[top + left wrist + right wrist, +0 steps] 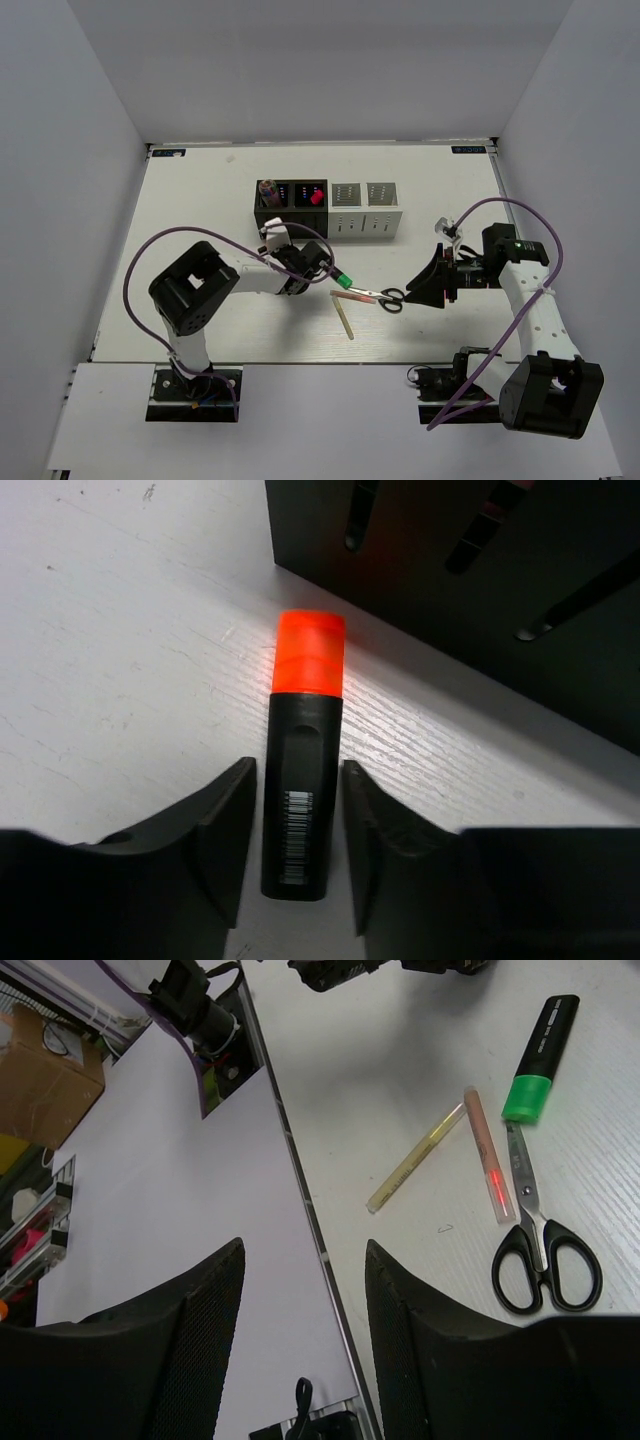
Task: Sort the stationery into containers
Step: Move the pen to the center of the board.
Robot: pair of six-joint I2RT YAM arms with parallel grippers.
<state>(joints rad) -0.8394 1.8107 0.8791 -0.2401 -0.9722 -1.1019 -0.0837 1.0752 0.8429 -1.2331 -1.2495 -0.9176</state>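
Observation:
The highlighter's barcode end beside the black container is between my left gripper's fingers, so I need to pull the highlighter clear, open, and take it near the orange cap [306, 702].
An orange-capped black highlighter [303, 780] lies flat on the table, just in front of a black container [480, 590]. My left gripper [297, 790] is open and straddles its body, with a small gap on each side. In the top view the left gripper [283, 243] is just in front of the row of two black [292, 196] and two white containers [365, 210]. A green-capped highlighter [340, 280], a thin pink stick [488, 1155], black-handled scissors [543, 1250] and a pale stick [415, 1157] lie mid-table. My right gripper [300, 1300] is open and empty, right of the scissors.
The two black containers hold items, one with a pink cap [317, 196]. The white containers look empty. The table's front edge [300, 1190] runs in front of the right gripper. White walls enclose the table. Purple cables loop over both arms.

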